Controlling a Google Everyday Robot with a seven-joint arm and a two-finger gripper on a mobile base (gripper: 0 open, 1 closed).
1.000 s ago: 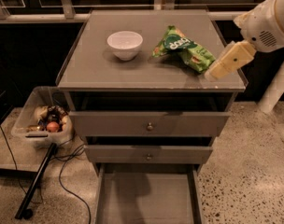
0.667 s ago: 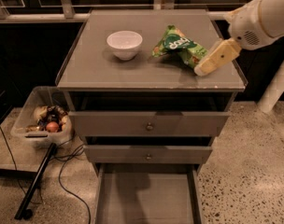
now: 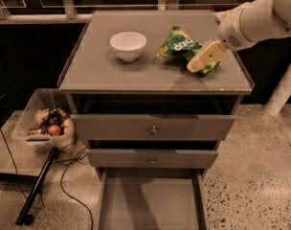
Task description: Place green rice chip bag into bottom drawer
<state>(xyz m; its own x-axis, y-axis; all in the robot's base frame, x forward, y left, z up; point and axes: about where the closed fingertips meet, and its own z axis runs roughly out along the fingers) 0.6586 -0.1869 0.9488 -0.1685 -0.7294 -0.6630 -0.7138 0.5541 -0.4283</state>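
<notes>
Next, I close my gripper on the green rice chip bag's middle.
The green rice chip bag (image 3: pixel 176 44) lies on the right half of the cabinet top (image 3: pixel 95 71), crinkled, with a dark green oval facing up. My gripper (image 3: pixel 201 60), cream-coloured on a white arm coming in from the upper right, is low over the bag's right end and covers part of it. I cannot tell whether it touches the bag. The bottom drawer (image 3: pixel 150 200) is pulled out below the front of the cabinet, and its flat floor is bare.
A white bowl (image 3: pixel 128 44) stands left of the bag. Two upper drawers with round knobs (image 3: pixel 153 128) are slightly ajar. A clear bin of items (image 3: pixel 42 123), a black cable (image 3: pixel 69 176) and a black pole (image 3: pixel 38 186) sit on the floor at left.
My gripper has moved left along the cabinet top, from beside the bag's right edge to over its right end. The bag and the bowl have not moved.
</notes>
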